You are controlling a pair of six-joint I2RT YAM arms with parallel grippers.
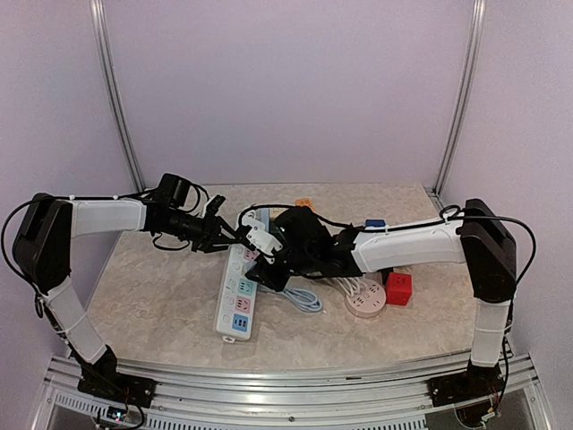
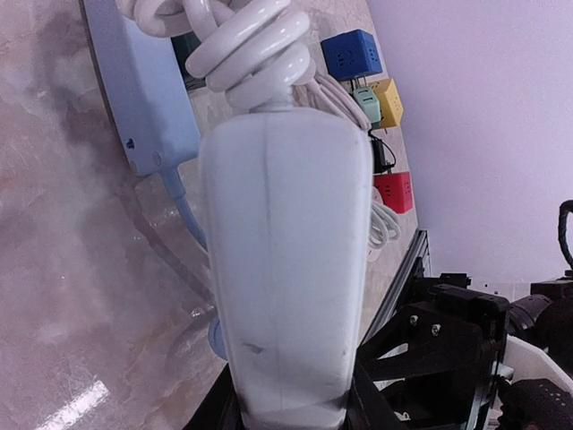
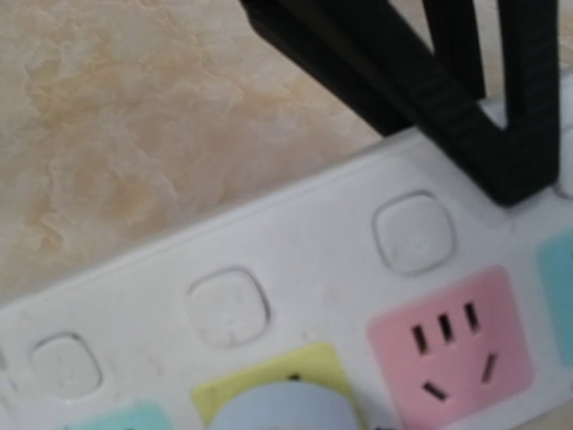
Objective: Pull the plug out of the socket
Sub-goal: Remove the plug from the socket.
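Observation:
Next, I open my left gripper and let go of the white power strip on the bare table (image 1: 208, 285) between my left arm and the near metal bar.
My left gripper (image 1: 240, 235) is shut on the white power strip (image 1: 260, 238) (image 1: 235, 305), holding it near its far end. In the left wrist view the cable end of the white power strip (image 2: 286, 269) fills the middle, clamped by the gripper (image 2: 291, 408), with its coiled white cable (image 2: 255, 49) leading away. Its pins are hidden. My right gripper (image 1: 271, 269) sits low over the strip, its jaws at the pale blue plug in the yellow socket. The right wrist view looks closely at the strip (image 3: 295, 260) with a pink socket (image 3: 448, 345) and a yellow one (image 3: 269, 381).
A round white socket (image 1: 365, 300), a red cube (image 1: 398, 288) and a blue cube (image 1: 374, 224) lie to the right of the strip, with loose cable (image 1: 304, 300) between. My left gripper's jaws hold the strip's edge. Metal rails run along the near edge.

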